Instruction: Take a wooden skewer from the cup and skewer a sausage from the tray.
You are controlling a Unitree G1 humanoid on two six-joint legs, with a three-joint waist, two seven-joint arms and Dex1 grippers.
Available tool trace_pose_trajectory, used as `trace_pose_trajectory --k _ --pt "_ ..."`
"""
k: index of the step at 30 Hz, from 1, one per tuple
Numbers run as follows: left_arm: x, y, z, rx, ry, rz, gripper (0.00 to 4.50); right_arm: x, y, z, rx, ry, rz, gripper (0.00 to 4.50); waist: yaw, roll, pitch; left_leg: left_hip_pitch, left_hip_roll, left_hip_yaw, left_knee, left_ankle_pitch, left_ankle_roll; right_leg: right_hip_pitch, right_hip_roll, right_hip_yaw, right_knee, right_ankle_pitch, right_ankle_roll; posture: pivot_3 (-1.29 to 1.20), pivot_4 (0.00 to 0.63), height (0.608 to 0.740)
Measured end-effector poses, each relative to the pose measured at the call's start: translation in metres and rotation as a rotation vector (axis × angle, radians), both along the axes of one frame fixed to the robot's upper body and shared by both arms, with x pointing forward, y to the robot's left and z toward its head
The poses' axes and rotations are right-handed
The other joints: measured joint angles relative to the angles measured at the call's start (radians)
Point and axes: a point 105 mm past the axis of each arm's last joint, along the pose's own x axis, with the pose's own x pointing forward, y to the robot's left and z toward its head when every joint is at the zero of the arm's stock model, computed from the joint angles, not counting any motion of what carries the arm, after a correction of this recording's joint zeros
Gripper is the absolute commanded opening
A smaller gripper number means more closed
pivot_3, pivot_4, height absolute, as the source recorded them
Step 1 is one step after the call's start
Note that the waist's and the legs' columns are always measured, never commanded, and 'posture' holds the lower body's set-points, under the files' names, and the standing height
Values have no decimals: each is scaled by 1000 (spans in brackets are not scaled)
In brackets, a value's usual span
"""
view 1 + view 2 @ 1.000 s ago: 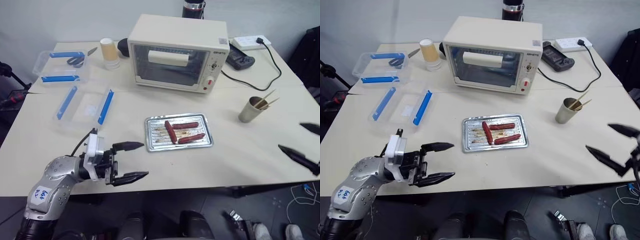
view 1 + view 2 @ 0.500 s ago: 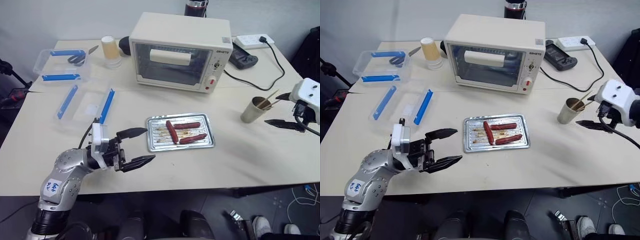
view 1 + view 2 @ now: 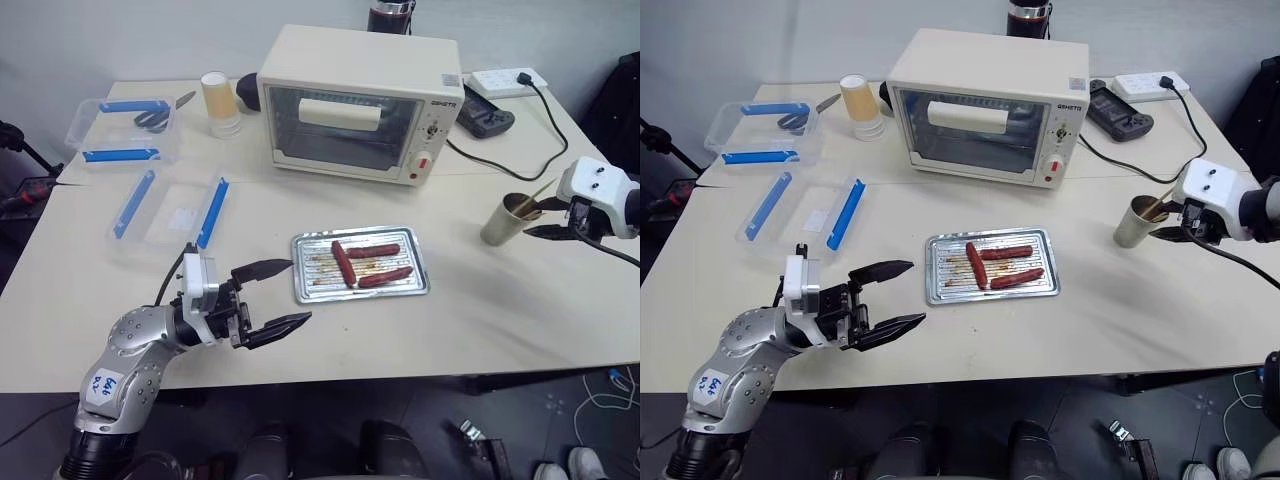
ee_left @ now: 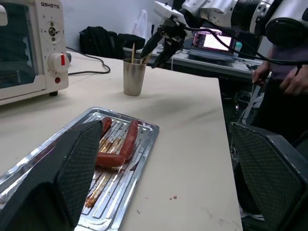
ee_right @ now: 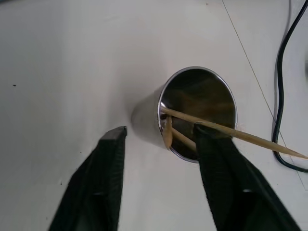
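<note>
One wooden skewer slants past the outside of my right gripper's finger, so next I move back, open the gripper wider and grab the skewers (image 5: 187,143) just beyond the cup's rim.
The grey-beige cup (image 3: 497,222) stands at the table's right side with several wooden skewers (image 5: 250,137) leaning in it. My right gripper (image 5: 161,130) is at the cup's mouth and closing. One finger (image 5: 110,159) is outside the wall, the other (image 5: 216,154) over the rim, with short skewer ends between them. The metal tray (image 3: 300,285) sits mid-table holding three reddish-brown sausages (image 3: 341,262). My left gripper (image 3: 298,292) hovers open and empty just left of the tray.
A cream toaster oven (image 3: 360,105) stands behind the tray. Clear boxes with blue clips (image 3: 170,205) and a yellowish cup (image 3: 214,103) are at the back left. A power strip (image 3: 508,80) and black cable (image 3: 520,130) lie behind the grey cup. A person's hand (image 4: 291,82) is beyond the table's right edge.
My right arm came in from the table's right edge to the cup, and its fingers narrowed around the skewers. The left gripper stayed open in much the same place.
</note>
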Motion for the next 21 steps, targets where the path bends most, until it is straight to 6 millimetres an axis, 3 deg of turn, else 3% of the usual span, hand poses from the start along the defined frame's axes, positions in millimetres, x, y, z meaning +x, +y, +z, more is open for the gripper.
trace_pose_trajectory --k 4,17,21 --pt "0 0 -1 0 5 9 4500 2 1 -2 -4 3 6 16 0 0 0 0 0 0 0 0 0 0 0 0 0 0 0 0 150 740" --pt "2 -4 -2 11 4 -2 4500 1 6 8 28 20 31 16 0 0 0 0 0 0 0 0 0 0 0 0 0 0 0 0 150 740" --pt "2 -4 -2 8 -1 -3 4500 -4 12 12 92 90 27 899 1 0 0 0 0 0 0 0 0 0 0 0 1 0 0 0 150 740"
